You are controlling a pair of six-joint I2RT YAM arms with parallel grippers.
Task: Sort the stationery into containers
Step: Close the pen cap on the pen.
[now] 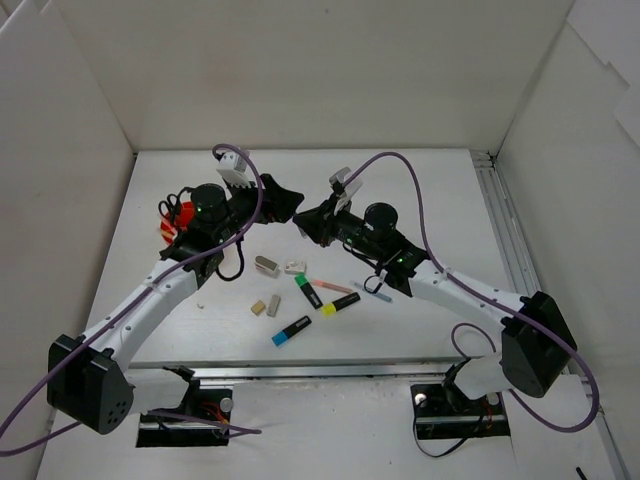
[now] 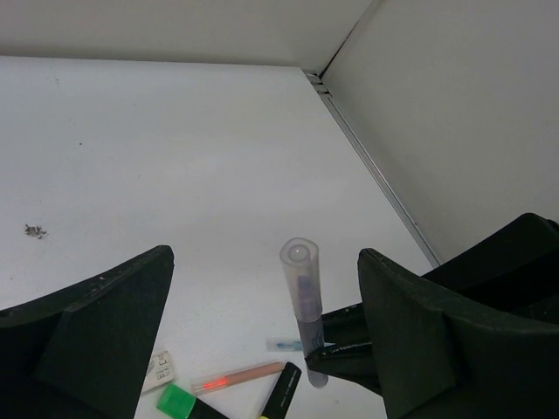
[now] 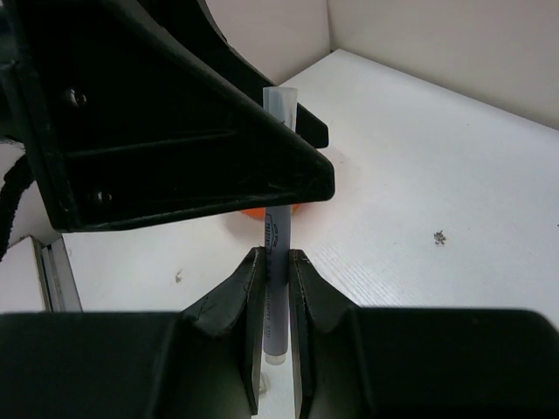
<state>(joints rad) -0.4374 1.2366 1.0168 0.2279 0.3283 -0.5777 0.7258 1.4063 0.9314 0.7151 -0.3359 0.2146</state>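
The robot's right gripper is too far up the pale purple pen, so the left gripper will hold the pen's top while the right gripper takes the pen's lower end [image 3: 276,346].
My right gripper [image 3: 276,262] is shut on a pale purple pen [image 3: 279,148] and holds it upright above the table. My left gripper [image 2: 262,336] is open; its two black fingers stand on either side of that pen [image 2: 302,284] without touching it. In the top view both grippers meet mid-table, left [image 1: 287,203] and right [image 1: 308,222]. The orange-red holder [image 1: 168,228] sits behind the left arm, mostly hidden, with black scissors handles [image 1: 172,207] at it. Green [image 1: 307,290], yellow [image 1: 340,303] and blue [image 1: 291,330] highlighters lie on the table.
A pink pen [image 1: 330,287], a blue pen [image 1: 372,292], two beige erasers [image 1: 265,306] and grey-white pieces [image 1: 268,265] lie among the highlighters. White walls enclose the table; a metal rail [image 1: 505,240] runs along the right edge.
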